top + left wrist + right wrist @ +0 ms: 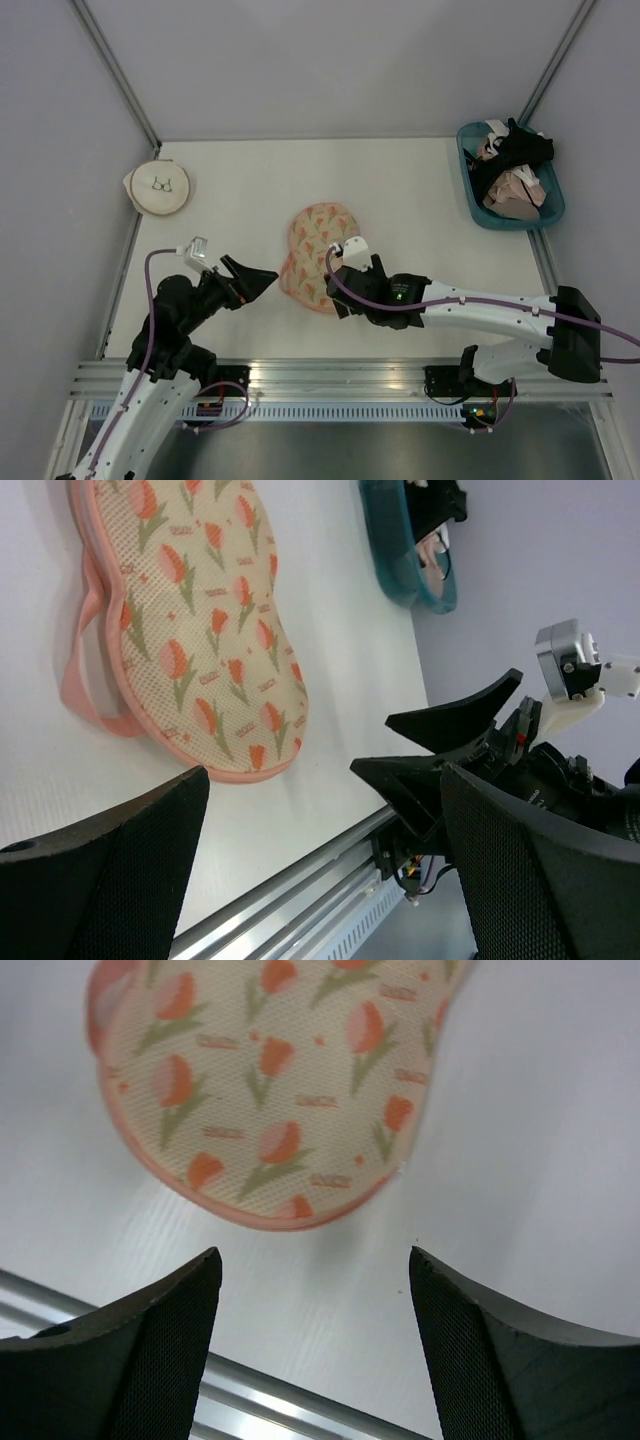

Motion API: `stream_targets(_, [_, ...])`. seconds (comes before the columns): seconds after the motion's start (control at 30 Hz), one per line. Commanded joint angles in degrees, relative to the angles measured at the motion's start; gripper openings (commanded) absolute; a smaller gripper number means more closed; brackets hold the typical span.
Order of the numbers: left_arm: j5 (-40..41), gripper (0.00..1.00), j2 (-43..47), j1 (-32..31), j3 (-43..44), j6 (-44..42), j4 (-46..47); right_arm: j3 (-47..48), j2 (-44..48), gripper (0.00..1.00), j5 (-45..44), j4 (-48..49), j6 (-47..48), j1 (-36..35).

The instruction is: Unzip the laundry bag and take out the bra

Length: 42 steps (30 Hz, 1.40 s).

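Observation:
I need to next move my right gripper to the laundry bag and close it on its pink rim (291, 294) (105, 1074), beside the near end of its pink strap.
The laundry bag (314, 248) is a flat peach pouch with orange tulip prints and a pink rim, lying shut at the table's middle. It also shows in the left wrist view (190, 610) and the right wrist view (280, 1070). The bra is not in view. My left gripper (262, 284) is open and empty, just left of the bag's near end (322, 775). My right gripper (340, 295) is open and empty, above the table just short of the bag's near edge (315, 1253).
A teal basket (478, 212) with black and beige-pink garments stands at the back right. A round cream pouch (160, 187) with a bra drawing lies at the back left. The metal rail (330, 372) runs along the near edge.

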State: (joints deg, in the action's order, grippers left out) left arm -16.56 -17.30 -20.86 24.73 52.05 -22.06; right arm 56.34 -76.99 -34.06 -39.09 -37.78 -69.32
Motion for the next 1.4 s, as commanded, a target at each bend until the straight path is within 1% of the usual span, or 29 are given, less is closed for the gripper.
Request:
stream_targets(0.0, [0.65,0.99,6.37,0.21,1.02,2.96,-3.16,2.98,-1.3,0.8,7.51,9.19,7.17,-0.47])
stream_targets(0.07, [1.09,0.99,9.81,0.12,0.93,4.19,-3.16,4.56,-4.2,0.8,10.5,12.89,8.68,-0.38])
stream_targets(0.17, [1.96,0.99,16.31,0.21,1.02,5.33,-3.77,10.7,-13.41,0.79,13.31,15.09,11.49,-0.47])
stream_targets(0.3, [2.05,0.99,18.88,0.12,1.55,6.13,-6.22,16.78,-21.15,0.75,13.68,15.8,12.38,-0.64])
stream_targets(0.4, [1.44,0.99,19.41,0.12,1.64,6.66,-7.29,21.7,-26.78,0.66,12.45,14.14,12.82,-0.64])
stream_targets(0.43, [1.44,0.99,19.5,0.12,1.72,6.66,-7.64,22.84,-28.11,0.59,12.09,13.52,12.82,-0.64])
stream_targets(0.5, [1.88,0.99,19.93,0.12,2.25,6.57,-8.26,25.83,-31.62,0.51,9.91,11.33,12.56,-0.55])
stream_targets(0.53, [1.97,0.99,20.11,0.12,2.51,6.48,-9.04,26.62,-32.6,0.45,9.2,10.8,12.29,-0.55])
stream_targets(0.6, [2.49,0.99,20.03,0.21,3.57,5.96,-9.57,28.3,-34.79,0.42,7.27,9.13,11.24,-0.64])
stream_targets(0.63, [2.67,0.99,20.02,0.12,3.92,5.78,-10.45,28.74,-35.41,0.4,4.91,8.42,10.8,-0.55])
stream_targets(0.7, [3.46,0.99,20.2,0.21,4.97,5.25,-11.33,30.05,-37.52,0.4,3.05,6.76,10.1,-0.55])
stream_targets(0.77, [4.42,0.99,20.29,0.12,6.28,5.08,-12.82,30.67,-38.67,0.39,1.72,6.13,9.83,-0.47])
stream_targets(0.9, [7.76,1.0,20.81,0.21,9.72,4.02,-16.25,29.1,-39.73,0.39,2.77,8.41,9.83,-0.2])
stream_targets(1.0, [9.17,0.99,20.9,0.12,11.13,3.67,-17.75,28.22,-39.9,0.26,3.39,9.56,9.65,0.23])
stream_targets(1.03, [9.17,1.0,20.9,0.21,11.13,3.76,-17.75,28.04,-39.99,0.15,3.65,9.65,9.48,0.32])
stream_targets(1.07, [9.09,1.0,20.9,0.21,11.04,3.93,-17.84,27.52,-40.08,0.1,4.18,9.82,9.57,0.5])
stream_targets(1.17, [9.0,1.0,20.99,0.21,10.78,4.2,-18.19,25.85,-39.29,0.01,5.49,11.31,9.57,0.94])
stream_targets(1.33, [9.17,0.99,20.99,0.12,11.04,4.2,-18.72,23.47,-36.31,0.0,6.03,12.81,9.04,1.38])
stream_targets(1.37, [9.26,0.99,20.99,0.21,11.21,4.28,-18.89,21.99,-33.52,0.0,5.94,13.68,8.78,1.38])
